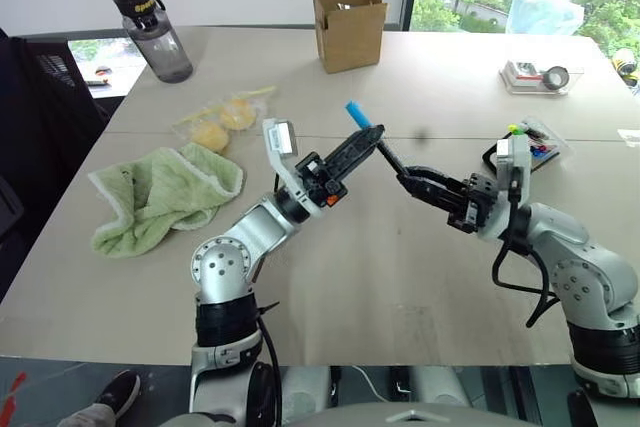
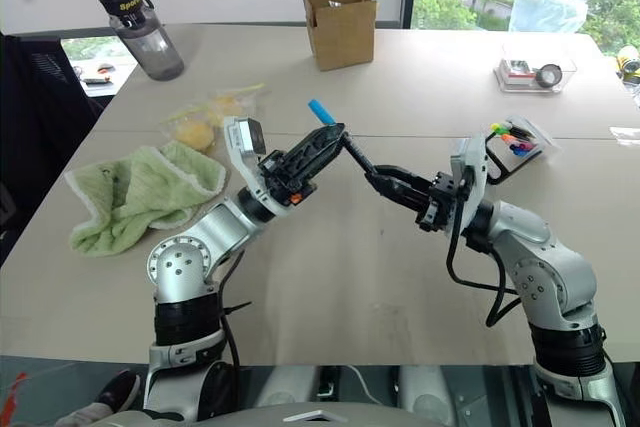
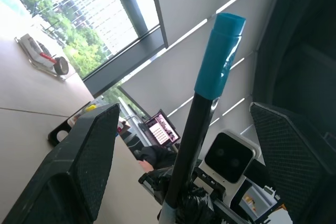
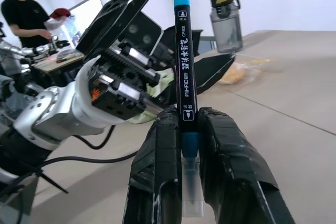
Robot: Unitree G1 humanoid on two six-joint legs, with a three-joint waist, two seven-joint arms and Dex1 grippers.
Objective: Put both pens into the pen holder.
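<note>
The pen's lower end points back into my right gripper. So my left gripper needs to take the pen's upper body (image 3: 200, 113) and hold the pen upright for a regrasp.
A pen (image 1: 362, 117) with a black barrel and light-blue ends hangs slanted in the air over the middle of the table. My right gripper (image 1: 408, 179) is shut on its lower end; in the right wrist view the fingers (image 4: 165, 145) press the barrel (image 4: 182, 51) from both sides. My left gripper (image 1: 358, 150) stands open around the pen's upper part. Its two fingers (image 3: 89, 150) are wide apart on either side of the barrel, and the blue cap (image 3: 220, 51) sticks out past them. The pen holder (image 1: 535, 147), with its black frame and colourful tips, stands tilted behind my right arm.
A green towel (image 1: 165, 197) and a bag of yellow things (image 1: 222, 122) lie at the left. A dark bottle (image 1: 155, 32) and a cardboard box (image 1: 350, 27) stand at the back, a clear tray (image 1: 535, 75) at the back right. A person (image 4: 23, 17) stands beyond the table.
</note>
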